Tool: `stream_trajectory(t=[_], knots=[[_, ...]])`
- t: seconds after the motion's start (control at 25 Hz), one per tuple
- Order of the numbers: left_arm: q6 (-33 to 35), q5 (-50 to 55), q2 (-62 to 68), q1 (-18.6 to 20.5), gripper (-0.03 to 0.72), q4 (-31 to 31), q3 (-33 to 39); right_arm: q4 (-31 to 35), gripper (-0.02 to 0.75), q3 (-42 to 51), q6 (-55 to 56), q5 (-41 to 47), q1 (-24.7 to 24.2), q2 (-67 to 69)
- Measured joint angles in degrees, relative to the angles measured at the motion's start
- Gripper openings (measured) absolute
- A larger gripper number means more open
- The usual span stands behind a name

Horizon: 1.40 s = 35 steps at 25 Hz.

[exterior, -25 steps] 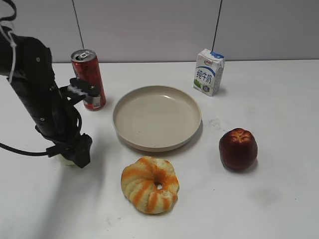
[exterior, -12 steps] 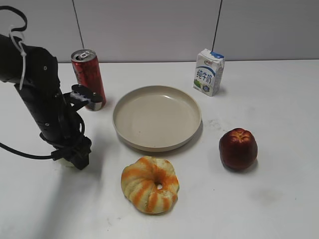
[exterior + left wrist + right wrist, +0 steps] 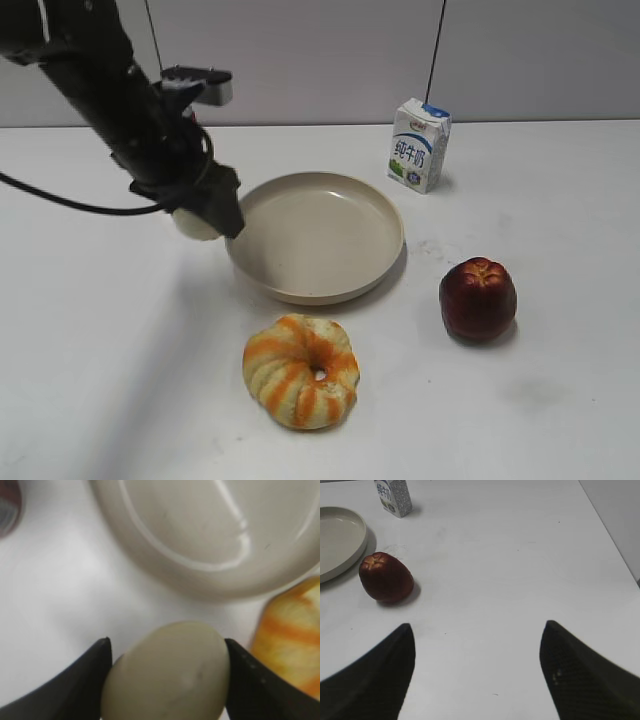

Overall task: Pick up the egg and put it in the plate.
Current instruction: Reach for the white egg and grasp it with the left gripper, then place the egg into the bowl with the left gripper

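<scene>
I need to let go of the egg, now in the air beside the plate, with my left gripper near the middle of the beige plate point(image 3: 303, 252), a little toward the striped bread.
My left gripper point(image 3: 205, 218) is shut on the pale cream egg point(image 3: 191, 224) and holds it in the air just left of the beige plate point(image 3: 385, 225). In the left wrist view the egg point(image 3: 167, 672) sits between the two black fingers, with the plate's rim point(image 3: 150, 560) ahead of it. The plate holds nothing. My right gripper point(image 3: 477, 672) is open and empty above bare table, and it does not show in the exterior view.
A striped ring-shaped bread point(image 3: 300, 370) lies in front of the plate. A dark red apple point(image 3: 478, 298) sits to the plate's right, a milk carton point(image 3: 418, 144) behind it. A red can edge point(image 3: 7, 505) shows at the left wrist view's top left.
My left gripper has lifted the egg off the table at the front left and carried it up and right to the plate's left rim. The arm now hides the can.
</scene>
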Motion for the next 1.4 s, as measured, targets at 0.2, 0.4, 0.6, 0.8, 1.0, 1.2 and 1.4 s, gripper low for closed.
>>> stream_trajectory(t=[0.2, 0.4, 0.6, 0.8, 1.0, 1.2, 1.4], knots=[[-0.1, -6.9, 0.1, -4.5, 0.494, -3.0, -4.2, 0.0, 0.587, 0.0, 0.0, 0.0, 0.0, 0.0], [-0.2, -13.7, 3.0, -8.5, 0.494, -3.4, -4.4, 0.0, 0.587, 0.0, 0.0, 0.0, 0.0, 0.0], [-0.2, -15.6, 8.8, -9.9, 0.494, -3.4, -4.4, 0.0, 0.587, 0.0, 0.0, 0.0, 0.0, 0.0], [-0.2, -16.2, 12.5, -10.0, 0.493, -3.3, -4.4, 0.0, 0.587, 0.0, 0.0, 0.0, 0.0, 0.0], [-0.2, -16.3, 14.2, -10.0, 0.580, -3.0, -4.4, 0.0, 0.587, 0.0, 0.0, 0.0, 0.0, 0.0], [-0.2, -16.4, 14.3, -10.0, 0.656, -2.0, -4.4, 0.0, 0.587, 0.0, 0.0, 0.0, 0.0, 0.0], [-0.2, -16.0, 10.1, -10.1, 0.665, 0.4, -4.4, 0.0, 0.587, 0.0, 0.0, 0.0, 0.0, 0.0]])
